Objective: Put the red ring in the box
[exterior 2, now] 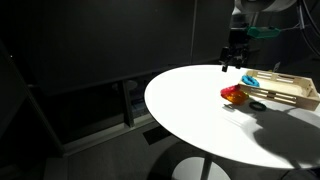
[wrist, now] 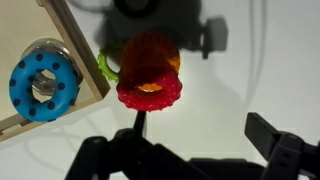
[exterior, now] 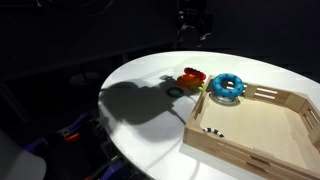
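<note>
The red ring's side [exterior: 197, 71] [wrist: 152, 104] facing away from the orange ring is the next place my gripper will go to and close on.
The red ring [wrist: 150, 95] has a bumpy rim and lies on the white table, overlapping an orange ring [wrist: 150, 50], just outside the box. It shows in both exterior views [exterior: 192, 74] [exterior 2: 233, 94]. The box [exterior: 250, 135] [exterior 2: 295, 93] is a shallow tray of light wood; its wall [wrist: 82, 50] shows in the wrist view. My gripper [wrist: 205, 135] is open and empty. It hangs well above the table in both exterior views [exterior: 195, 25] [exterior 2: 234, 55], over the rings, touching nothing.
A blue ring [wrist: 45, 82] [exterior: 225, 86] [exterior 2: 250, 80] rests at the box's near corner. A thin green ring [wrist: 105, 65] lies against the red and orange rings. The round white table [exterior: 150, 120] drops off all around into a dark room.
</note>
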Controlling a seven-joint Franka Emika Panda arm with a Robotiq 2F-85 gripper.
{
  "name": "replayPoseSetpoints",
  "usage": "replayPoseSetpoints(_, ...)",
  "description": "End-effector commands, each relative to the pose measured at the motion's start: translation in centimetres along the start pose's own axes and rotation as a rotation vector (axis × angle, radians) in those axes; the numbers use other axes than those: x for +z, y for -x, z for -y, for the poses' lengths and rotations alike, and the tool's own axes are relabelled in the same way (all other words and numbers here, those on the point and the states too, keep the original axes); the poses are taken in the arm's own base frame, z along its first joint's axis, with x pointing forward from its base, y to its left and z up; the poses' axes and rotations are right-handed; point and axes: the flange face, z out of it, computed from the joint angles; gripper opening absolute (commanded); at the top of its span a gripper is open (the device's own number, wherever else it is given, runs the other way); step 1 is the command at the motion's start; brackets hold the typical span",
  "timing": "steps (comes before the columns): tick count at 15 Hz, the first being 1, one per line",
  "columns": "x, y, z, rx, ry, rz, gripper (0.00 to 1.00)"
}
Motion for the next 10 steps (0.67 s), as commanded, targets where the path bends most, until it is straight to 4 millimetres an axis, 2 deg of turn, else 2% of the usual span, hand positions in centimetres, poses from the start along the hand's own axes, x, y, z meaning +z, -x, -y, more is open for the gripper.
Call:
replayPoseSetpoints(1,2.3,-0.7,-1.6,-0.058,0.058,0.039,1.00)
replayPoseSetpoints(6,5.3,-0.9,-2.2,-0.116,0.069,0.089,1.00)
replayPoseSetpoints(10,6.9,-1.1,-2.1,-0.123,0.067,0.105,1.00)
